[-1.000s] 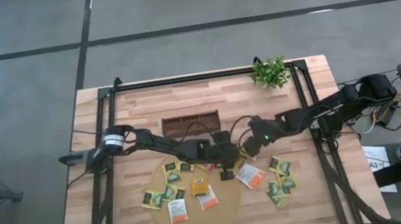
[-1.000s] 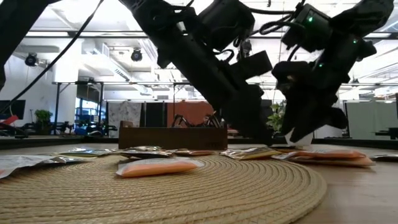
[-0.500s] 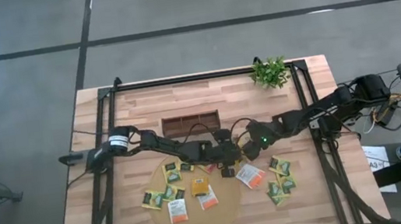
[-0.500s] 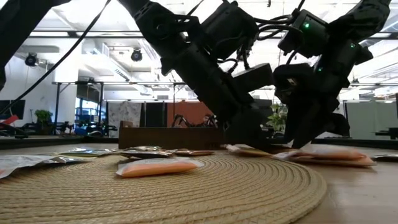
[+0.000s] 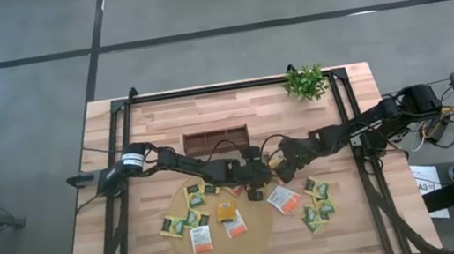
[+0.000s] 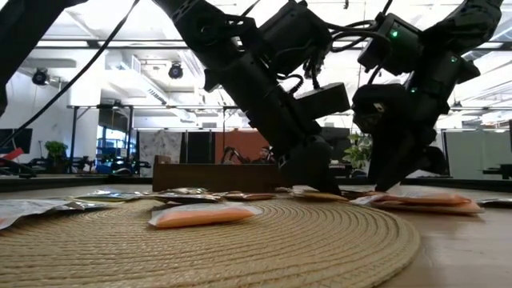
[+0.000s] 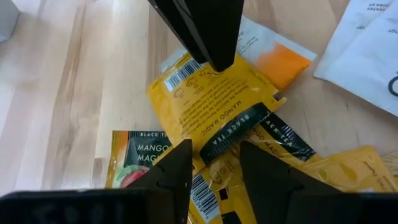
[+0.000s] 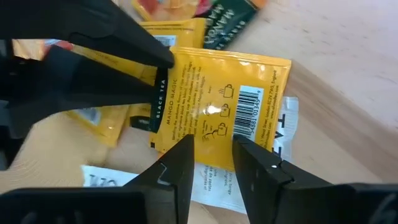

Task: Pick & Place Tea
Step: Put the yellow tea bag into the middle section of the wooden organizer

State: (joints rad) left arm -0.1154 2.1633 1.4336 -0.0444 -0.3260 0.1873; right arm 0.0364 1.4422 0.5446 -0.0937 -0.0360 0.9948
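The yellow sachet's barcode end lies flat below the robot's right fingers, so next the left gripper lifts the sachet by its black band (image 7: 236,129) first.
A yellow tea sachet (image 7: 211,106) (image 8: 217,106) lies on top of other sachets at the round mat's right rim. My left gripper (image 7: 216,168) (image 5: 261,182) slants down at its black-band end, with its fingers a little apart. My right gripper (image 8: 213,155) (image 5: 276,173) slants down at the barcode edge of the same sachet, and its fingers are also a little apart. The sachet's face is wider than either gap. In the low view, both grippers (image 6: 316,180) (image 6: 382,182) stand just above the sachets. My left gripper's fingertip (image 8: 163,65) lies against the sachet's black band (image 7: 233,134), coming slanting down from the table's left. I cannot tell whether it presses on the band or only hovers over it. My right gripper's fingertips (image 7: 211,59) meet the sachet's barcode edge (image 8: 245,115), slanting down from the right. Whether they touch it I cannot tell.
More yellow and green sachets lie on the tan mat (image 5: 225,239) and on the wood to its right (image 5: 318,203). A white-and-orange sachet (image 5: 283,197) lies between them. The dark tray (image 5: 215,137) stands behind the mat. A small plant (image 5: 305,82) is at the far edge.
My left gripper has moved a little sideways and slightly lower. My right gripper has tipped slightly lower toward the sachets. The sachets on the mat have not moved.
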